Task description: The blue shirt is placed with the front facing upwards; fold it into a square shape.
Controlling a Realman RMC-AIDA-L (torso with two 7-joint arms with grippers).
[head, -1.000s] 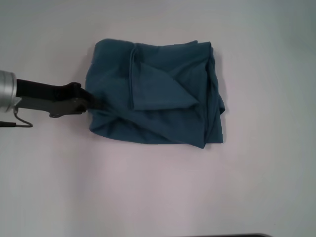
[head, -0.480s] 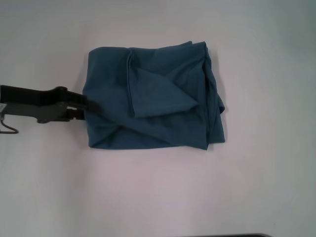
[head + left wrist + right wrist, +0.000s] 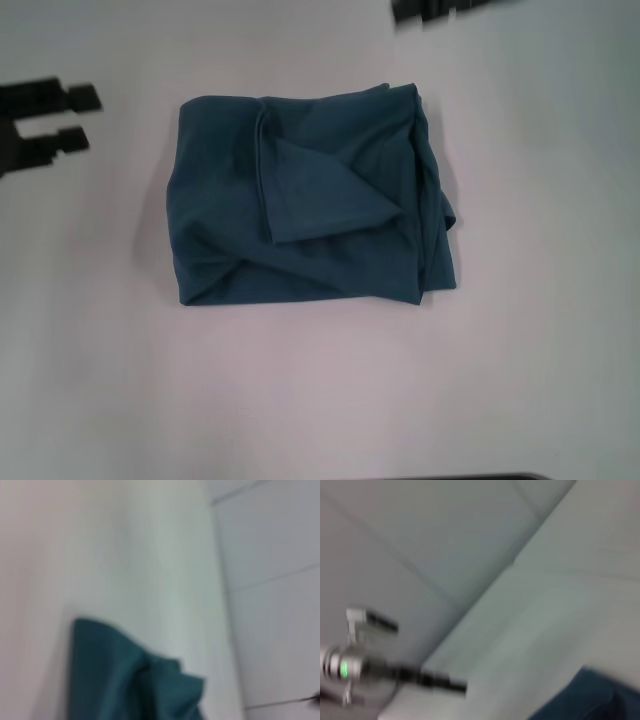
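I will close my right gripper on the near edge of the triangular flap (image 3: 312,229) atop the blue shirt.
The blue shirt (image 3: 310,195) lies folded into a rough rectangle in the middle of the white table, with a triangular flap on top and loose folds along its right edge. No print or collar shows. My left gripper (image 3: 82,118) hovers open, left of and beyond the shirt's far left corner, holding nothing. My right gripper (image 3: 450,8) is a dark blur at the far edge, beyond the shirt's far right corner. A corner of the shirt (image 3: 125,685) shows in the left wrist view, and another corner of the shirt (image 3: 590,697) in the right wrist view.
The white table (image 3: 320,400) spreads on all sides of the shirt. The right wrist view shows the left arm (image 3: 395,672) far off past the table's edge, against a tiled floor (image 3: 435,525).
My left gripper has let go of the shirt's left edge and pulled back, away from the cloth. The right gripper has come into view at the far edge. The shirt's left side has settled flat.
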